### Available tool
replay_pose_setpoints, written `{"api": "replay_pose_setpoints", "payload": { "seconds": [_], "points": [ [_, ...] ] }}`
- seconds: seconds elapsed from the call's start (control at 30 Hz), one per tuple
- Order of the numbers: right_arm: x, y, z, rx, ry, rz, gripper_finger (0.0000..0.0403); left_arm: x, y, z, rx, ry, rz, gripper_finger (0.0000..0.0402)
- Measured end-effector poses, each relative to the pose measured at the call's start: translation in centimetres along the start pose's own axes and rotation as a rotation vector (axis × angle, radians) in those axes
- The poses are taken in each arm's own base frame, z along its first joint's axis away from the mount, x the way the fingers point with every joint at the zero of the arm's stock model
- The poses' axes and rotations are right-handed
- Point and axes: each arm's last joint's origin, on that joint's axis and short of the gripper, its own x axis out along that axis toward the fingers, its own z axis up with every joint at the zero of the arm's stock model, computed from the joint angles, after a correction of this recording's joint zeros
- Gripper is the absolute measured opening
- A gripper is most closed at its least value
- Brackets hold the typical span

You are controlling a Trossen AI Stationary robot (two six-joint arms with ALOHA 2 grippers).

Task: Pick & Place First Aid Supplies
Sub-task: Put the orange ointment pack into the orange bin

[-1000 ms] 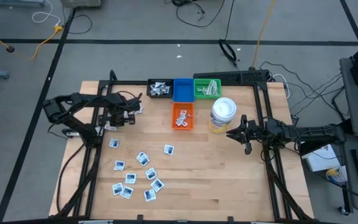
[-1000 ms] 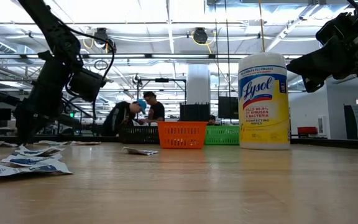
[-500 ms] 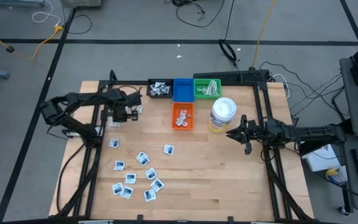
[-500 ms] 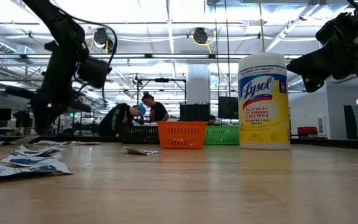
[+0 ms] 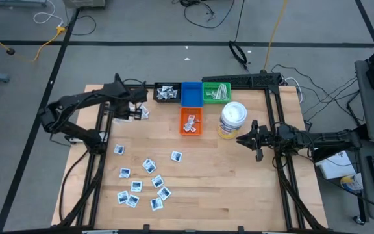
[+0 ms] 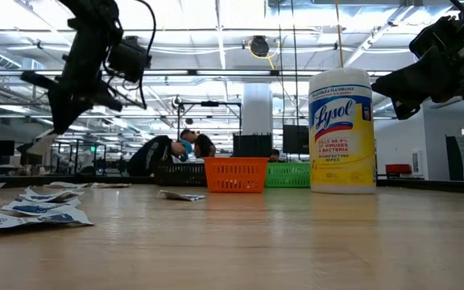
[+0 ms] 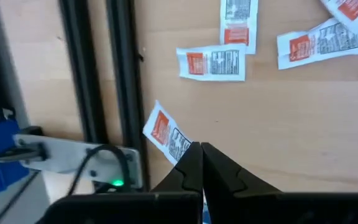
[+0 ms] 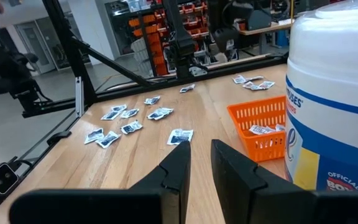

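Observation:
I should use my left gripper to set the red-print packet, now hanging high over the table, down and let go of it on top of the packets in the orange bin [image 5: 188, 124].
Several small white packets with blue print [image 5: 145, 182] lie flat on the near left of the wooden table. More white packets with red print [image 7: 213, 62] lie under my left arm. My left gripper [image 5: 137, 112] hangs high over the table's far left, shut on one red-print packet [image 7: 166, 134], which also shows in the low view [image 6: 43, 143]. My right gripper [image 5: 242, 138] waits level at the right, next to the wipes canister, its fingers [image 8: 176, 165] a little apart with nothing between them. My left gripper pinches the red-print packet by one end [image 7: 182, 149] between its two fingertips [image 7: 194, 165]. The fingers come from above and point steeply down. The packet is lifted clear of the table and sticks out tilted below the fingertips.
An orange bin [image 5: 191, 121] holding packets sits mid-table, with black [image 5: 167, 92], blue [image 5: 190, 93] and green [image 5: 216, 91] bins in a row at the far edge. A Lysol wipes canister [image 5: 232, 120] stands right of the orange bin. Black frame rails [image 7: 92, 74] run along the table's sides.
My left gripper has risen well above the table and drifted a little toward the far edge, rolling slightly. It stays shut on the red-print packet, which is now lifted clear of the wood.

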Motion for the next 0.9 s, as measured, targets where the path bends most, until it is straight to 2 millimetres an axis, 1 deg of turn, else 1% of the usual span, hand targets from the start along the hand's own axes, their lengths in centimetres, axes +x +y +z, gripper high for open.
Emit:
{"api": "replay_pose_setpoints", "payload": {
  "seconds": [0.1, 0.23, 0.37, 0.53, 0.9],
  "points": [
    [0.0, 0.0, 0.0, 0.0, 0.0, 0.0, 0.0059, -0.8, 0.4, -0.1, 0.009, -0.015, 0.007, 0.0],
    [0.0, 0.0, 0.0, 0.0, 0.0, 0.0, 0.0059, -1.3, 0.2, -0.2, 0.021, -0.03, -0.009, 0.0],
    [0.0, 0.0, 0.0, 0.0, 0.0, 0.0, 0.0059, -2.0, -1.3, 0.2, 0.03, -0.037, -0.024, 0.0],
    [0.0, 0.0, 0.0, 0.0, 0.0, 0.0, 0.0059, -3.4, -4.2, 1.0, 0.058, -0.044, -0.056, 0.0],
    [0.0, 0.0, 0.0, 0.0, 0.0, 0.0, 0.0059, -7.1, -13.3, 3.0, 0.124, -0.093, -0.166, 0.0]
  ]
}}
